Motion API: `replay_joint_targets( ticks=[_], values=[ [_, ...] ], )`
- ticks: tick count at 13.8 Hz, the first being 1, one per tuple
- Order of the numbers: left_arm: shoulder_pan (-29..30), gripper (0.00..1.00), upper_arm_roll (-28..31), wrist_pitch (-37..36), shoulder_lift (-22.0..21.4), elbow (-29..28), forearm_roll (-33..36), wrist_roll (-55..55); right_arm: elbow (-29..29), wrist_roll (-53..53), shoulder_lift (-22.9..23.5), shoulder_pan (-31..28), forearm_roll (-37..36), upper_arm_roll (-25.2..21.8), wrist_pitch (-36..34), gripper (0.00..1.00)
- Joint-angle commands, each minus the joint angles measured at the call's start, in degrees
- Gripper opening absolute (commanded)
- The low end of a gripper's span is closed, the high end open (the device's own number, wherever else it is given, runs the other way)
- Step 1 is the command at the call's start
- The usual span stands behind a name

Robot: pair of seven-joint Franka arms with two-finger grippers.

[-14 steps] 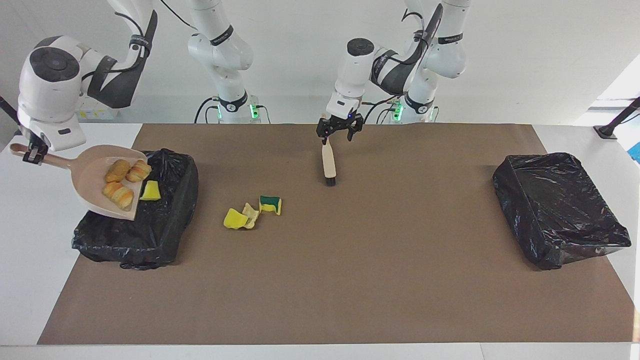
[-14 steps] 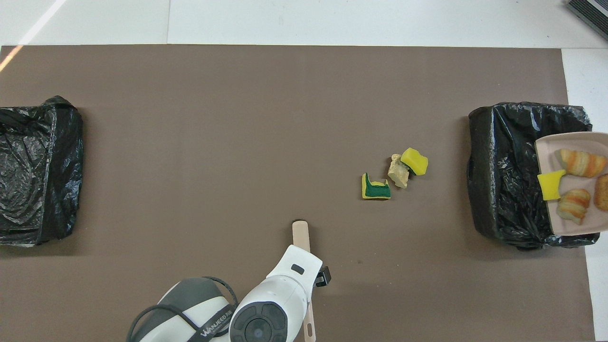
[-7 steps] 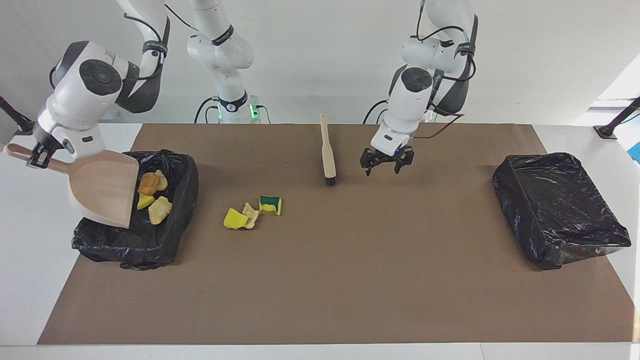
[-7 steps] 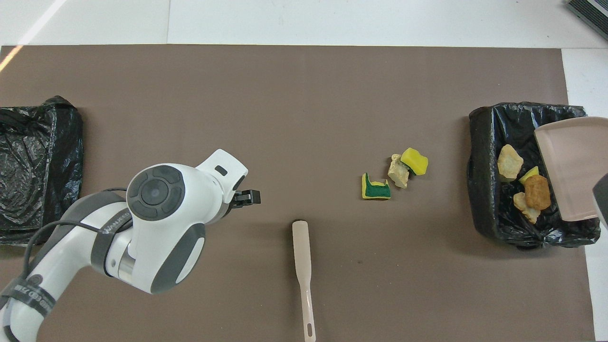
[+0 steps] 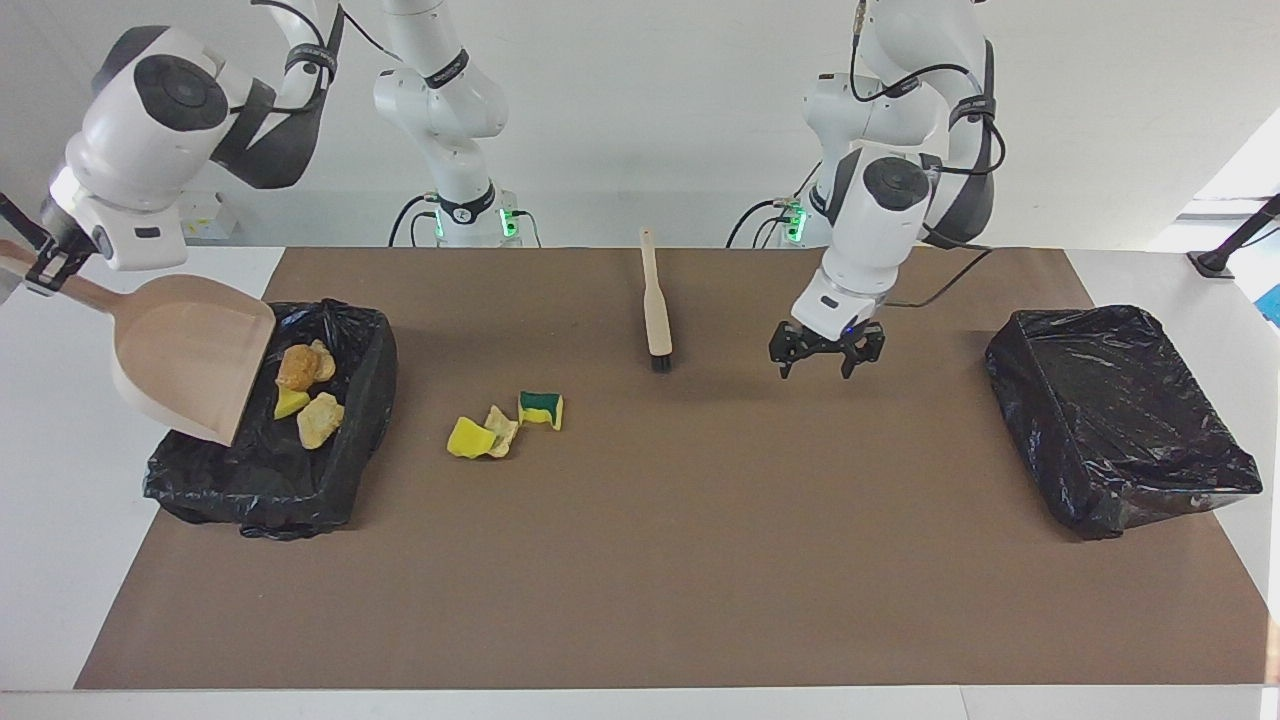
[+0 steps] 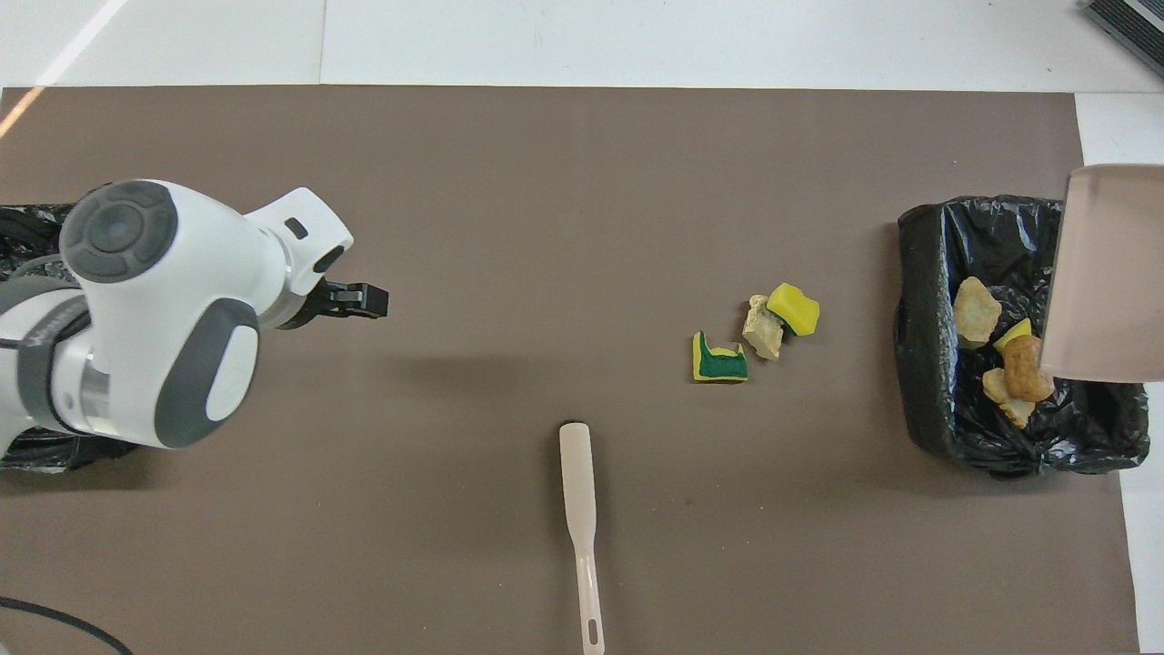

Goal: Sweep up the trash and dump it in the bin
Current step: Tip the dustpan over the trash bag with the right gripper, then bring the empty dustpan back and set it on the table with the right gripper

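I should use my right gripper to set the beige dustpan, now tilted over the bin's edge, down on the bare mat [image 6: 557, 240] past the beige brush, in line with the brush.
My right gripper [image 5: 48, 268] is shut on the handle of the beige dustpan [image 5: 190, 350]. It holds the pan tilted steeply over the edge of the black-lined bin [image 5: 270, 470] at the right arm's end. The pan [image 6: 1105, 273] carries nothing. Golden-brown rolls [image 5: 300, 366] and a yellow sponge piece [image 5: 289, 403] lie in that bin [image 6: 1000, 437]. Three scraps lie on the mat beside the bin: a yellow sponge [image 5: 468, 437], a beige scrap [image 5: 500, 428] and a green-yellow sponge [image 5: 540, 408]. My left gripper [image 5: 826, 358] is open and empty, over the bare mat.
The beige brush [image 5: 655, 305] lies flat on the mat, nearer to the robots than the scraps, and also shows in the overhead view [image 6: 580, 491]. A second black-lined bin [image 5: 1120, 415] stands at the left arm's end. A brown mat [image 5: 700, 560] covers the table.
The right gripper tipped the dustpan and the rolls and yellow sponge slid into the bin. The left gripper moved toward the left arm's end.
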Motion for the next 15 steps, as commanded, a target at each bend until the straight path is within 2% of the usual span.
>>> replay_joint_targets(
  ticks=[1,3,6,10,11,13,15],
  values=[
    [5.1,1.00,-0.9,-5.8,0.3,4.7,0.3,5.4,0.9,14.4,0.7,1.6,5.5,1.6,-2.1,0.00],
    [7.8,1.00,-1.0,-8.8,0.0,6.6,-0.1,9.0,0.9,26.7,0.7,3.8,11.7,1.7,-3.2,0.00],
    [10.2,1.00,-0.5,-11.2,-2.9,7.8,-1.9,10.4,0.8,47.3,2.1,11.7,18.5,1.9,-6.8,0.00],
    [11.2,1.00,-0.3,-12.2,-5.3,9.3,-1.9,9.9,1.8,65.0,5.6,19.5,30.5,2.0,-7.1,0.00],
    [11.3,1.00,-0.3,-13.4,-5.3,9.7,-1.5,9.9,2.2,70.7,7.1,20.2,34.7,2.2,-6.5,0.00],
    [11.3,1.00,-0.5,-15.4,-6.1,10.4,-1.2,10.0,9.7,82.8,14.4,26.5,38.7,2.7,-6.4,0.00],
    [11.3,1.00,-0.5,-17.5,-8.2,10.2,-1.2,10.5,15.6,91.6,22.1,29.7,44.4,3.8,-4.8,0.00]
  ],
)
